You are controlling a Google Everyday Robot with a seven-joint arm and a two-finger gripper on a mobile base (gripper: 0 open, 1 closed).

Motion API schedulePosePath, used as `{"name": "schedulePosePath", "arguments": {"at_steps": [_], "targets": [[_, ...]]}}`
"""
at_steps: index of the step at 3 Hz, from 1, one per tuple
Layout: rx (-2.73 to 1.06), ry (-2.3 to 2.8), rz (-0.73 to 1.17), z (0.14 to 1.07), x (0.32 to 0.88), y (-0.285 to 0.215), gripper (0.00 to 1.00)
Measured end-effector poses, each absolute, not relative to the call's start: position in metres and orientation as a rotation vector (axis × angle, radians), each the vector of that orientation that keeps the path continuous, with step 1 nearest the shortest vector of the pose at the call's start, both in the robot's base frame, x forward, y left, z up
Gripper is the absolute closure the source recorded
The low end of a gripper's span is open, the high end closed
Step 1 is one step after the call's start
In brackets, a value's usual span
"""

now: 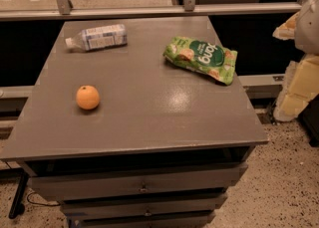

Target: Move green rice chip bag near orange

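Note:
I need to next move my gripper to the green rice chip bag's middle (202, 57), between its two ends, and close it there.
The green rice chip bag (201, 58) lies flat at the back right of the grey table (149, 122), a light-green pouch with a dark green patch and white lettering. The orange (87, 97) sits at the left middle of the table, well apart from the bag. My gripper (294, 90) shows as a pale shape at the right edge of the view. It is off the table's right side, to the right of the bag, touching nothing.
A clear plastic bottle (96, 38) with a white-blue label lies on its side at the back left. The table has drawers (143, 186) below its front edge. A metal railing (149, 10) runs behind it. Speckled floor (284, 187) lies to the right.

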State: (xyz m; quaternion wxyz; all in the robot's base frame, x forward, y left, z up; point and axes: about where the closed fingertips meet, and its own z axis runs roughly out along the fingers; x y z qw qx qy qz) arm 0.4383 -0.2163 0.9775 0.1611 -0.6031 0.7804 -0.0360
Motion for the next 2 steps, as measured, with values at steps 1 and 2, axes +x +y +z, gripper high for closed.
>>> {"name": "schedulePosePath", "arguments": {"at_steps": [1,2], "targets": [[-1.722,2.228,-0.103,0.978,0.438,-0.216,0.0],[-1.676,2.176,-0.102,0.978,0.454,-0.21,0.0]]}}
